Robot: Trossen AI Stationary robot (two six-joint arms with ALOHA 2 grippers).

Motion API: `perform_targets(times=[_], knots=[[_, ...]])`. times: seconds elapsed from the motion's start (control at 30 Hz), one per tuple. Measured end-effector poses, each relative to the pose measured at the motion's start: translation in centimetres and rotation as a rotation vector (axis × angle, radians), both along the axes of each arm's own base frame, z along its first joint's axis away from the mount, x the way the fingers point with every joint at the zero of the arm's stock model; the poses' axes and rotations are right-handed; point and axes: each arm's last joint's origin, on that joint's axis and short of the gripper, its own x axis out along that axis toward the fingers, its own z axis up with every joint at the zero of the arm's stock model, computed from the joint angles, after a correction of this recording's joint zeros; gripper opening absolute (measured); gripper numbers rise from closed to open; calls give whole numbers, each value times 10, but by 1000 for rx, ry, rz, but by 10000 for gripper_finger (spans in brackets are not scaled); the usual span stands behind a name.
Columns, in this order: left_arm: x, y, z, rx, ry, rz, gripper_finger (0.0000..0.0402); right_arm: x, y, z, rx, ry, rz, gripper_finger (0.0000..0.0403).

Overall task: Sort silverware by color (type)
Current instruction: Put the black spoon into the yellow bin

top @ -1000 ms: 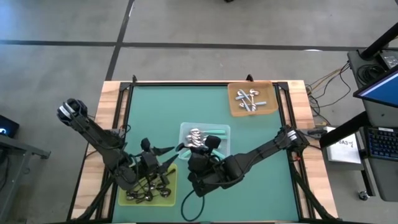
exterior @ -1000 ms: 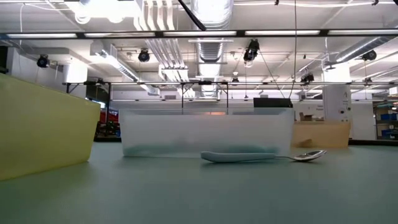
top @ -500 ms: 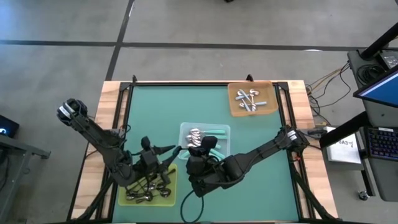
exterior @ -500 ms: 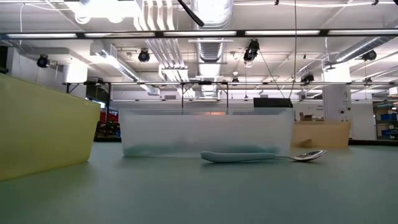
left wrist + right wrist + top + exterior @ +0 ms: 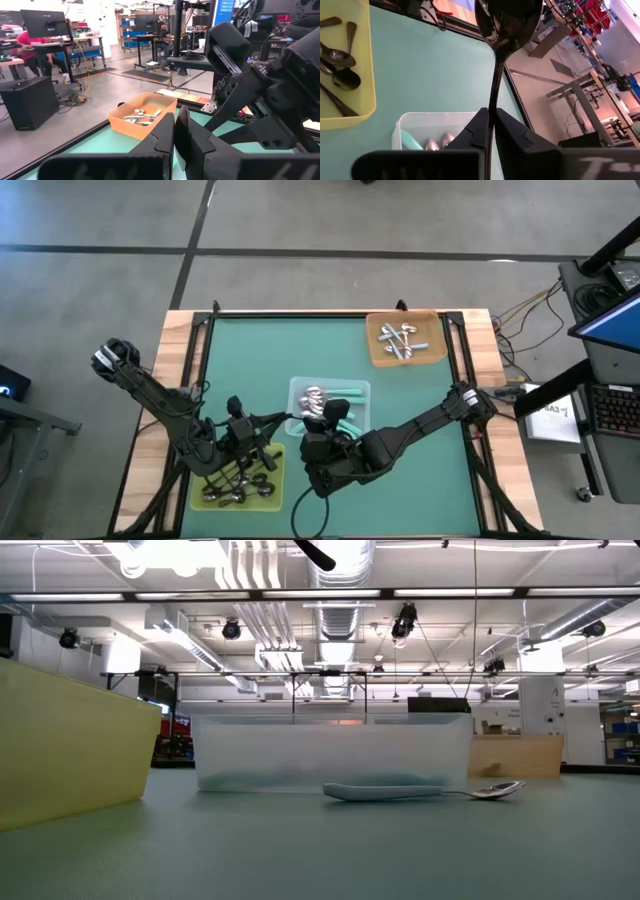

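Observation:
The dark spoon in my left gripper needs to be let go on the other dark spoons point(image 5: 249, 470) near the middle of the yellow-green tray.
My right gripper point(image 5: 491, 120) is shut on a dark spoon point(image 5: 500, 45), above the table between the yellow-green tray point(image 5: 240, 480) and the clear tray point(image 5: 330, 398). My left gripper point(image 5: 282, 419) hovers shut over the yellow-green tray's far right corner, with the dark spoon between its fingers point(image 5: 165, 131). Several dark spoons point(image 5: 337, 70) lie in the yellow-green tray. Teal-handled spoons point(image 5: 340, 405) lie in the clear tray, and silver ones point(image 5: 400, 340) in the orange tray point(image 5: 405, 338). A teal-handled spoon point(image 5: 400, 792) lies flat on the table in front of the clear tray. My right gripper pinches the dark spoon's handle point(image 5: 492, 102) between its two fingers. The spoon runs on ahead of the fingers, along them, with its bowl point(image 5: 509, 19) at the far end. It is lifted clear of the table and the trays.
In the low view the yellow-green tray's wall point(image 5: 70, 750) fills the left, the clear tray point(image 5: 330, 755) the middle and the orange tray point(image 5: 515, 755) the right. The two arms stand close together near the table's front. Bare green mat point(image 5: 260, 360) lies at the far left.
My left gripper has shut its fingers, which stood apart one second ago, staying over the yellow-green tray's far right corner. My right gripper has kept the dark spoon in place.

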Motion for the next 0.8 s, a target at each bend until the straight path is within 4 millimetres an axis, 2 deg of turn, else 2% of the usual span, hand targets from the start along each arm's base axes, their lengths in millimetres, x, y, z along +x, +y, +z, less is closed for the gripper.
perform_targets(times=[0.13,0.33,0.5,0.6,0.8], knots=[[-1,1,3,6,2,-16,1,-4,1,2,4,29,18,45],[-7,6,13,26,5,-17,1,-15,3,6,101,46,25,100],[-20,9,15,21,29,-33,0,-35,5,2,369,148,-41,112],[-31,9,8,-36,38,-56,0,-47,10,-7,489,226,-112,110],[-59,-1,-23,-229,139,-184,0,-59,28,-37,500,293,-150,99]])
